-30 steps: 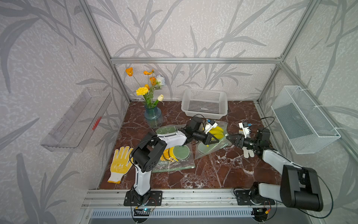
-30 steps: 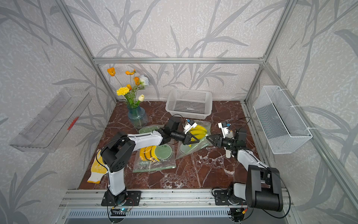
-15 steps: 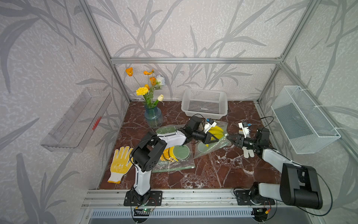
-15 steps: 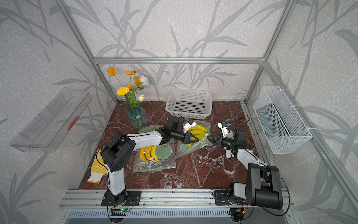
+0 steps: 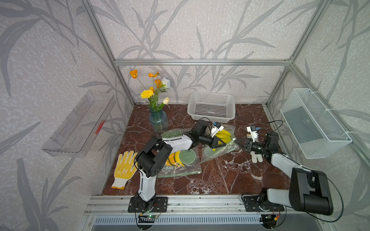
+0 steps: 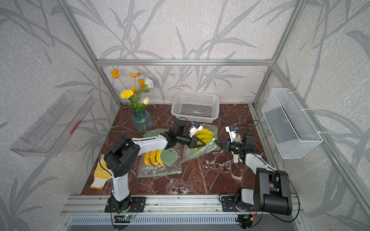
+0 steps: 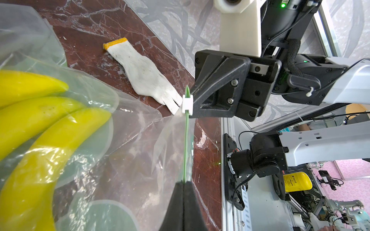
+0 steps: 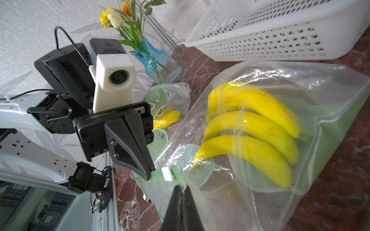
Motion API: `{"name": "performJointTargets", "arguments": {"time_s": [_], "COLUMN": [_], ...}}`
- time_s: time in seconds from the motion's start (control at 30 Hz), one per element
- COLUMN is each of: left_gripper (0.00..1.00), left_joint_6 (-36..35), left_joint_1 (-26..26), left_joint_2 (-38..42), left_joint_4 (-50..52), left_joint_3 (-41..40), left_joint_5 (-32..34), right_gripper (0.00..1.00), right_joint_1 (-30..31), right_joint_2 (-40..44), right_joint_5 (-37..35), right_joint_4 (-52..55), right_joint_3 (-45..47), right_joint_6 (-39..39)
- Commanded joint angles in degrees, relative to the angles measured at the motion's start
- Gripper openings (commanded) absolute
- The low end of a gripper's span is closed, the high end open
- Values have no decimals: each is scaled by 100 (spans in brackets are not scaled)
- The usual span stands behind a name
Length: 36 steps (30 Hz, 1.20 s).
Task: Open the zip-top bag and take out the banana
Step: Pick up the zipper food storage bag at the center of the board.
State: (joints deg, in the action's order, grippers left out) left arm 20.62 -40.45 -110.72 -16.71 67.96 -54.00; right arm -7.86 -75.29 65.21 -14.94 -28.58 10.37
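Observation:
My left gripper is pinching the bag's green zip short of the white slider. It should open and take the slider (image 7: 187, 103) before it pulls the slider along.
The clear zip-top bag (image 5: 219, 150) lies mid-table with a bunch of yellow bananas (image 5: 222, 134) (image 6: 204, 134) inside. Its green zip strip (image 7: 186, 140) is raised and stretched between my two grippers. The left gripper (image 7: 184, 182) (image 5: 224, 144) is shut on one end of the strip. The right gripper (image 8: 182, 187) (image 5: 236, 141) is shut on the bag's edge right beside the white slider (image 8: 167, 173) (image 7: 187, 102). The two grippers' tips are a short gap apart at the bag's near right corner, with the strip between them. The bananas (image 8: 250, 140) (image 7: 40, 120) stay inside the film.
A second bag with bananas and a green disc (image 5: 180, 160) lies under the left arm. A yellow glove (image 5: 124, 166) lies front left and a white glove (image 5: 256, 158) under the right arm. The white basket (image 5: 211, 107) and flower vase (image 5: 158, 120) stand behind.
The right gripper's jaws have closed on the bag's edge by the slider. The left gripper has kept its grip on the strip and has hardly moved.

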Motion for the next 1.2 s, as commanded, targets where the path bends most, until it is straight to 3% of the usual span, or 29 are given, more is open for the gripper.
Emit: {"name": "performJointTargets", "arguments": {"time_s": [0.0,0.1,0.27,0.37,0.63,1.17], "left_gripper": [0,0,30,37,37,35], "left_joint_6": [-67,-51,54,20,-81,-559], "left_joint_1": [25,24,20,15,-87,-359], "left_joint_2": [-47,-38,172,316,-19,-288], "left_joint_4": [26,131,55,61,350,966], "left_joint_3": [-54,4,15,95,750,1158], "left_joint_5": [44,78,284,425,412,673], "right_gripper": [0,0,0,0,0,0], "right_joint_1": [30,79,135,167,236,293], "right_joint_2": [5,24,42,80,124,111], "right_joint_5": [141,128,76,10,-74,-61], "right_joint_4": [-54,-66,-17,43,131,150], "right_joint_3": [-131,-122,-130,-130,-148,-161], "right_joint_6": [-52,-53,-82,-119,-178,-212]}}
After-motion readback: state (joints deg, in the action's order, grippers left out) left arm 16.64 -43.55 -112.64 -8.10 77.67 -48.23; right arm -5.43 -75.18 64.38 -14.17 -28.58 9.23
